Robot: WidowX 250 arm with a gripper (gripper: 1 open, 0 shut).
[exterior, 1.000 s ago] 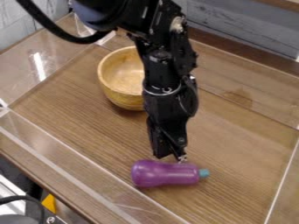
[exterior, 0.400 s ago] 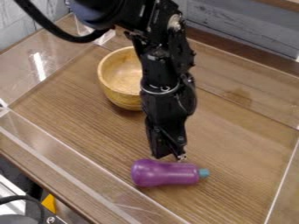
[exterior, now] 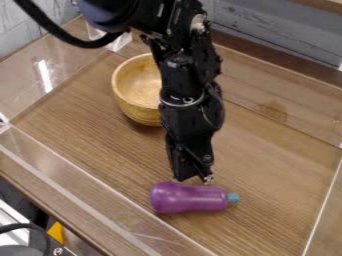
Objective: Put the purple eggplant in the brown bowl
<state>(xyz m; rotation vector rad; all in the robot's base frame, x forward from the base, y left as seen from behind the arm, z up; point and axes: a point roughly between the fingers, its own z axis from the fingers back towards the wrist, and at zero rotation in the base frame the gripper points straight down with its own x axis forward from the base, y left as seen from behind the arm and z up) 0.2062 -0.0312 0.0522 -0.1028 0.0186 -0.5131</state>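
Note:
The fingers of my gripper are shut and empty just short of the purple eggplant, so next I open them, reach lower and grasp the eggplant (exterior: 211, 197) toward its teal cap.
The purple eggplant (exterior: 189, 199) lies on its side on the wooden table near the front edge, its teal stem cap pointing right. My gripper (exterior: 198, 175) hangs straight down just above the eggplant's middle, its black fingers together and holding nothing. A small gap shows between the fingertips and the eggplant. The brown bowl (exterior: 130, 86) stands upright at the back left, partly hidden behind the arm, and its hollow looks empty.
A clear plastic wall (exterior: 80, 180) runs along the front and left of the wooden table (exterior: 274, 150). The black arm (exterior: 187, 70) rises from the gripper toward the top left, crossing in front of the bowl's right side.
The arm has shifted very slightly left. The eggplant and bowl have not moved.

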